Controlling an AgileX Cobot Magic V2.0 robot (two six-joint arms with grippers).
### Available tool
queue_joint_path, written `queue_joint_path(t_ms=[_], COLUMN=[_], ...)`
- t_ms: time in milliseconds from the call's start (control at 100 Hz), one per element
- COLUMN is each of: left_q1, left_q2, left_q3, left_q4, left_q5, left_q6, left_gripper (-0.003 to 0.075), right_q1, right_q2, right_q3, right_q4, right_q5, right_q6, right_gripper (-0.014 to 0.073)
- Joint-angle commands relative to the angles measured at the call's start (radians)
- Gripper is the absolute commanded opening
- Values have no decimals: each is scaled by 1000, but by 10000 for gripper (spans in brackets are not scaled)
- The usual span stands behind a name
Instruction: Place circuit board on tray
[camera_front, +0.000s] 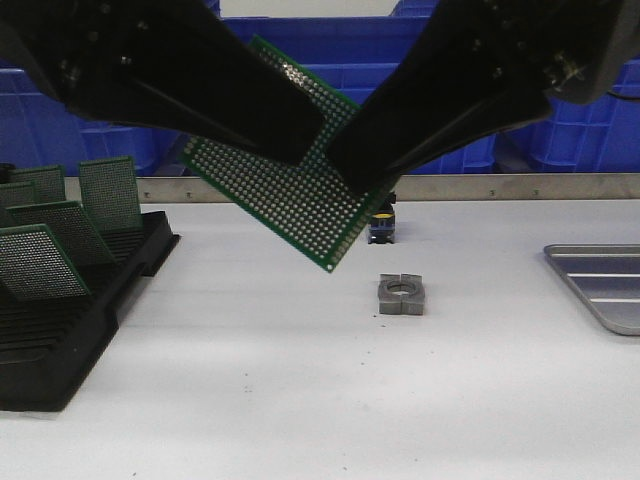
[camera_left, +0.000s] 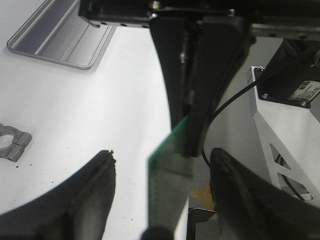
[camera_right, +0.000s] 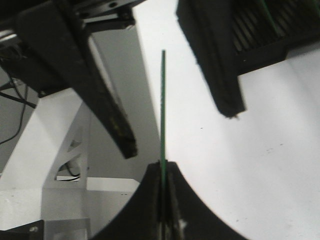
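Note:
Next, my right gripper lets go of the green circuit board, lying flat over the front ribs of the grey tray (camera_front: 627, 298). The board now hangs tilted above the white table.
A green perforated circuit board (camera_front: 285, 200) hangs tilted in mid-air above the middle of the white table. My right gripper (camera_front: 355, 172) is shut on its right edge; in the right wrist view the gripper (camera_right: 164, 167) pinches the board (camera_right: 163, 110) edge-on. My left gripper (camera_front: 292, 140) is open, its fingers (camera_right: 122, 132) standing apart on either side of the board without touching it; the left wrist view shows the gripper (camera_left: 162, 155) wide around the board (camera_left: 167, 172). The grey ribbed tray (camera_front: 600, 285) lies at the right table edge and shows in the left wrist view (camera_left: 60, 37).
A black slotted rack (camera_front: 60, 330) with several more green boards (camera_front: 60, 225) stands at the left. A small grey metal clamp block (camera_front: 402, 294) lies mid-table, a small dark and yellow object (camera_front: 383, 225) behind it. Blue crates (camera_front: 560, 130) line the back.

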Motion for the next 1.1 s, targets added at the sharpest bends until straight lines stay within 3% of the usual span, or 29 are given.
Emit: queue_joint_path(t_ms=[0,230,410,520,770,1090], left_q1=[-7,-7,-7,-7,-7,-7], left_q2=[-25,-25,-25,-25,-25,-25], left_q3=[-29,-29,-29,-29,-29,-29], left_q4=[-65,-65,-65,-65,-65,-65], left_q5=[-4,-61,-71,-86,-94,-94], left_q6=[-6,-6,-6,-6,-6,-6], left_gripper=[426,426,425,425,424,424], right_q1=[-8,-100,-275,-404,-559,-570], right_q2=[-25,-25,-25,-21,102,256], right_q3=[-30,-30,-28,-9,38,25], right_q4=[54,-169,-192,-194,-204,-191], right_q5=[67,74,12,-118,-397,-561], right_q6=[71,289,421,496,513,513], right_gripper=[-67,-67,-67,-67,-67,-66])
